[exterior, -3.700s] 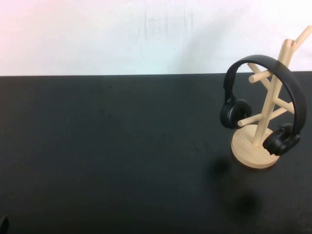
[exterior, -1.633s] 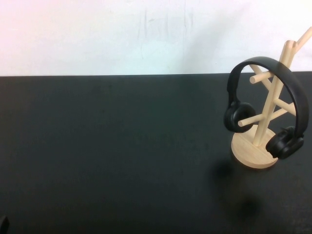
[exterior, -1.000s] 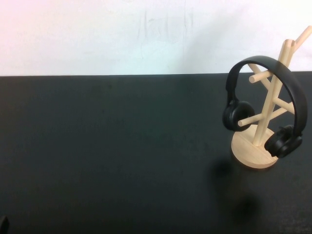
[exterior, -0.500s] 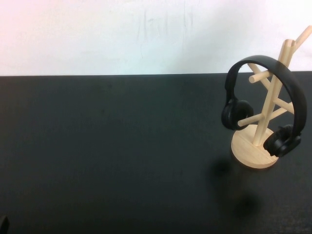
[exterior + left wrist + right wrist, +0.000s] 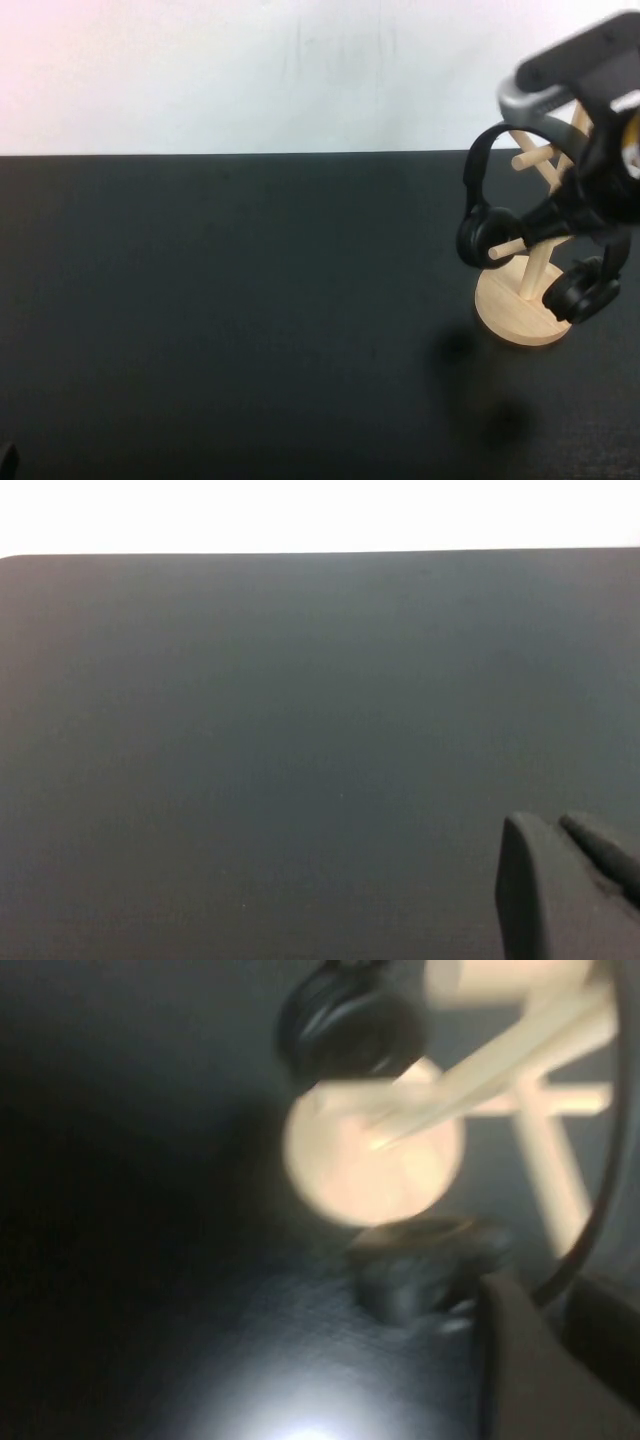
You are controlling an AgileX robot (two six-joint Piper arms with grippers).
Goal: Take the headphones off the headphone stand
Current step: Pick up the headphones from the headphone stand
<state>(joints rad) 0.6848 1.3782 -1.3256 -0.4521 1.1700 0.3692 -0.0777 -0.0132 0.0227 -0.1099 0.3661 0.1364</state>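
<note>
Next, my right gripper grabs the black headphones by the top of their headband (image 5: 562,131) (image 5: 620,1110), above the upper pegs of the stand.
The black headphones (image 5: 485,235) hang on the light wooden headphone stand (image 5: 515,310) at the table's right rear, headband over the upper pegs, one ear cup on each side of the pole. My right gripper (image 5: 603,215) has come down from the upper right at the right side of the headband. In the right wrist view the thin headband (image 5: 592,1210) runs into the gap between my open fingers (image 5: 520,1370), above an ear cup (image 5: 430,1270) and the round base (image 5: 375,1160). My left gripper (image 5: 560,830) is shut and empty over bare table, at the near left corner (image 5: 5,458).
The black table (image 5: 250,320) ends at a white wall (image 5: 250,70) behind. The stand's angled pegs (image 5: 530,158) stick out beside the headband and the right arm.
My right arm has entered from the upper right and dropped onto the right side of the headband. The headphones and stand have hardly moved. The left arm is still.
</note>
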